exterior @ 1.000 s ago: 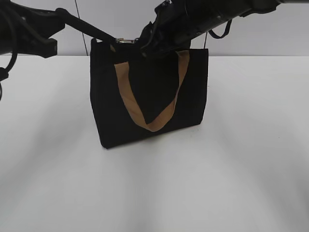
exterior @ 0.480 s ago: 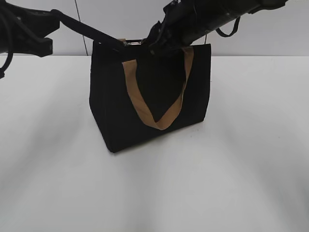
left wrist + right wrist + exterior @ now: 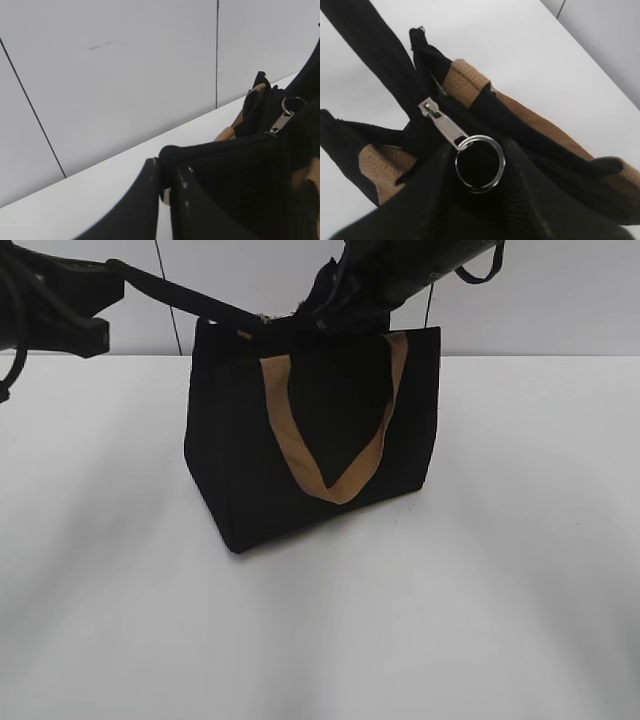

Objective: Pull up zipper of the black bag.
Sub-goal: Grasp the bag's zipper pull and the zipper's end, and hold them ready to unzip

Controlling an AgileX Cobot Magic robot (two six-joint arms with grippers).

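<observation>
I should open my right gripper to let go of the zipper pull between the tan handles at the bag's end [image 3: 359, 330] opposite my left gripper.
The black bag [image 3: 240, 460] stands upright on the white table, one tan handle [image 3: 300, 455] hanging down its front. My left gripper [image 3: 102, 280] reaches in from the left and is shut on the loose end of the bag's zipper strip; its jaws [image 3: 165, 172] pinch that black end. My right gripper [image 3: 310, 315] is at the bag's top edge. In the right wrist view the zipper's black line [image 3: 385, 55] runs to a silvery pull [image 3: 442, 122] with a metal ring, and the ring sits between my right fingers [image 3: 480, 175]. The pull also shows in the left wrist view [image 3: 280, 122].
The white table [image 3: 500, 590] spreads in front of and to both sides of the bag. A pale panelled wall [image 3: 240, 280] stands close behind it. The second tan handle [image 3: 470, 80] lies beside the zipper at the bag's top.
My right gripper has moved right and slightly up along the bag's top with the pull. The bag has turned and shifted a little to the right. The left gripper holds the zipper strip's loose end.
</observation>
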